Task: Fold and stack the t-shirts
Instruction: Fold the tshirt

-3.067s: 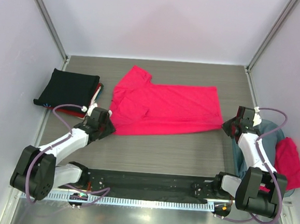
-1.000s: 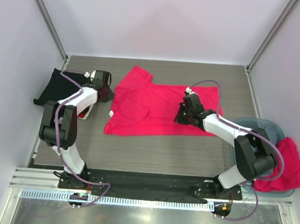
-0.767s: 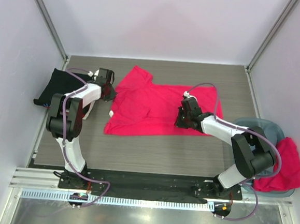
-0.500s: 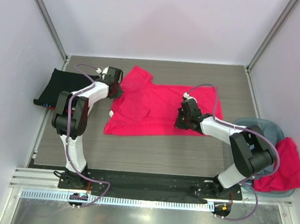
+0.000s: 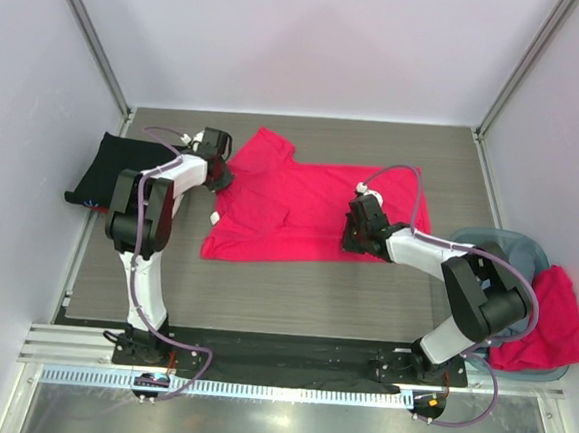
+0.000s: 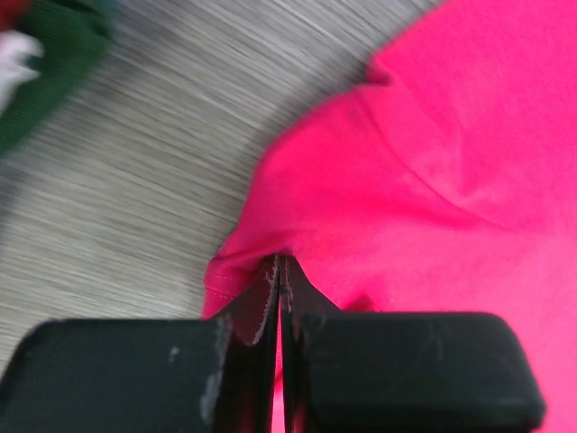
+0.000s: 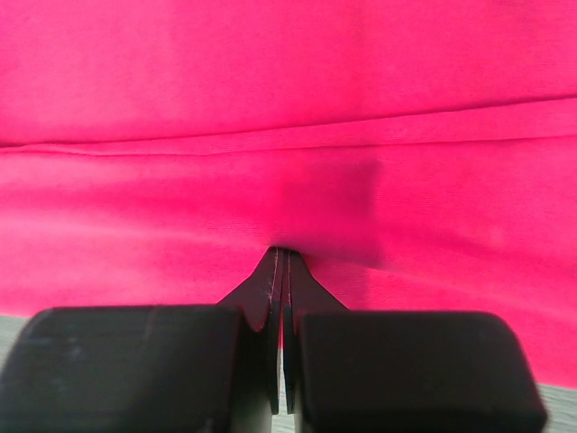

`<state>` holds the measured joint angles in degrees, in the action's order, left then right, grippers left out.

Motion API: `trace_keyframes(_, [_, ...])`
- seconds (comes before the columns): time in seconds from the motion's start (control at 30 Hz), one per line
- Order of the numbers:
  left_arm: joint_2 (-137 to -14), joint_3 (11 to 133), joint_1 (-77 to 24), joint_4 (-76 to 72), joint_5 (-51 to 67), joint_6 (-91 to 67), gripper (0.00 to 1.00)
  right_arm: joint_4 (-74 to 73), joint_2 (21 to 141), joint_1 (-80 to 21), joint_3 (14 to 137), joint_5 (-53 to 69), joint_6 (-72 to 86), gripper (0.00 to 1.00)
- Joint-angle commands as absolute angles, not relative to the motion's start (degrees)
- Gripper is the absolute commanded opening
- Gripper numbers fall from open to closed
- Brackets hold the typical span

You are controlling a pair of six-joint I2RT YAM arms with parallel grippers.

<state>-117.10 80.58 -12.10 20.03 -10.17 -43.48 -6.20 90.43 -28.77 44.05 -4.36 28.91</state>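
Note:
My left gripper is pinching the far end of the neck edge while the collar lies bunched, so I need to open it and take the collar closer to the white neck label (image 5: 215, 218).
A bright pinkish-red t-shirt (image 5: 310, 210) lies spread across the middle of the table, its white neck label (image 5: 214, 218) at the left edge. My left gripper (image 5: 224, 178) is at the shirt's upper left edge. In the left wrist view it (image 6: 279, 269) is shut on a pinched hem fold of the red t-shirt (image 6: 433, 180). My right gripper (image 5: 351, 237) rests on the shirt near its lower edge. In the right wrist view it (image 7: 283, 254) is shut on a pucker of red t-shirt fabric (image 7: 288, 108). A folded black t-shirt (image 5: 128, 167) tops a small stack at the far left.
At the right edge a grey-blue bin (image 5: 503, 245) holds another red garment (image 5: 555, 316) hanging over its side. Metal frame posts rise at the back corners. A dark cloth (image 6: 50, 63) lies at the top left of the left wrist view.
My left gripper has moved from the red shirt's lower left corner to its upper left edge and shut on its hem. The right gripper has moved left from the shirt's lower right corner.

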Motion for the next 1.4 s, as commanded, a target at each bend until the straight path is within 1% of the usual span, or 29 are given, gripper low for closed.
trace_keyframes(0.0, [-116.29,77.26,-9.93,21.80,-14.39,-44.21,0.00,-8.78,91.32,-29.00,44.91,-12.12,30.05,0.01])
trace_keyframes(0.13, [-110.58,73.75,-8.44,21.54,-17.83,-44.74,0.00,-10.02,91.93,-28.48,45.00,-14.68,31.02,0.01])
trace_keyframes(0.2, [-109.34,73.48,-8.44,21.53,-17.32,-43.95,0.00,-10.11,92.72,-28.21,45.26,-14.15,31.11,0.01])
trace_keyframes(0.27, [-108.02,74.44,-9.23,21.62,-16.70,-42.46,0.03,-10.02,93.25,-28.21,45.53,-13.80,31.20,0.01])
trace_keyframes(0.37, [-105.75,74.71,-10.54,21.71,-16.52,-41.22,0.17,-10.11,93.25,-28.21,45.62,-13.62,31.03,0.01])
trace_keyframes(0.4, [-105.12,74.36,-10.72,21.62,-16.44,-41.13,0.27,-10.19,93.16,-28.21,45.62,-13.62,31.11,0.01])
trace_keyframes(0.5, [-101.27,72.17,-10.90,20.57,-15.47,-40.96,0.36,-10.02,92.46,-28.21,45.61,-13.10,31.03,0.01])
trace_keyframes(0.53, [-99.86,71.46,-10.90,20.13,-15.12,-40.96,0.38,-9.93,92.11,-28.21,45.62,-12.23,30.94,0.01])
trace_keyframes(0.7, [-91.60,66.19,-10.99,20.56,-13.71,-41.22,0.38,-8.88,90.09,-28.13,46.49,-9.15,30.32,0.01])
trace_keyframes(0.77, [-90.53,64.69,-10.90,22.58,-14.41,-41.31,0.38,-8.53,89.21,-28.21,46.84,-7.83,30.32,0.01])
trace_keyframes(0.87, [-90.18,63.20,-10.64,24.17,-17.31,-39.82,0.30,-8.53,88.68,-28.21,47.11,-7.47,30.23,0.01])
trace_keyframes(0.9, [-90.44,62.85,-9.94,24.26,-17.14,-39.64,0.23,-8.44,88.51,-28.21,47.11,-7.47,30.23,0.01])
trace_keyframes(1.0, [-91.84,62.67,-9.05,24.26,-14.51,-38.85,0.16,-8.26,88.59,-28.21,46.67,-7.38,30.15,0.01])
trace_keyframes(1.13, [-94.30,63.37,-9.05,25.14,-14.50,-38.58,0.15,-8.00,88.86,-28.21,46.41,-6.94,30.15,0.01])
trace_keyframes(1.37, [-98.96,65.47,-9.05,24.00,-12.49,-38.94,0.18,-7.91,89.03,-28.21,46.41,-7.12,30.06,0.01])
